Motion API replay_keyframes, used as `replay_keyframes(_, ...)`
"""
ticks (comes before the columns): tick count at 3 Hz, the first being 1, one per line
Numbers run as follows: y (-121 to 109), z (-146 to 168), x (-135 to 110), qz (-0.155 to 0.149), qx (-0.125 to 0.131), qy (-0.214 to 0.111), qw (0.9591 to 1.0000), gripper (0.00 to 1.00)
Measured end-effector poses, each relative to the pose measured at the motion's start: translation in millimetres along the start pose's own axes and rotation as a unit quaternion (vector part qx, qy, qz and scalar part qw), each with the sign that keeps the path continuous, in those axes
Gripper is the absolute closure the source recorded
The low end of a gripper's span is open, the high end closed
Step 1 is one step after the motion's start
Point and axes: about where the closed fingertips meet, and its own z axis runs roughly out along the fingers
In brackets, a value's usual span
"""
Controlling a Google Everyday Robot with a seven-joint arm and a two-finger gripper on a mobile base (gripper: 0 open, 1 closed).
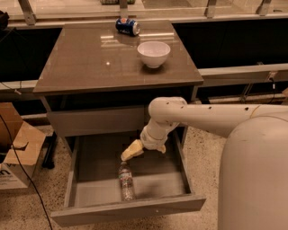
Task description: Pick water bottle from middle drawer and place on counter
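Next, I close my gripper on the upper half of the water bottle point(126, 175), just below its cap, because the bottle then lifts upright.
The water bottle point(126, 180), clear with a pale label band, lies on the bare grey floor of the open middle drawer point(157, 179), cap end toward the cabinet. My gripper point(128, 153), with pale yellowish fingers, hangs inside the drawer just above and behind the bottle's cap end. The glossy grey-brown counter point(90, 58) is the cabinet's top slab above the drawer.
A white bowl point(153, 53) and a blue soda can point(128, 26) lying on its side sit on the counter's far right part. A cardboard box point(15, 148) stands on the floor at the left. A pale ledge with metal posts point(225, 13) runs behind the cabinet.
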Motion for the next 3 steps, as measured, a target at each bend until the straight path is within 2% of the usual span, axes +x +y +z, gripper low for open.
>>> replay_keyframes(1, 4, 41, -9, 0.053, -0.010, 0.009, 0.9985, 0.00)
replay_keyframes(2, 8, 83, -14, 0.111, -0.014, 0.032, 0.9932, 0.00)
replay_keyframes(3, 11, 125, -10, 0.167, -0.018, 0.064, 0.9837, 0.00)
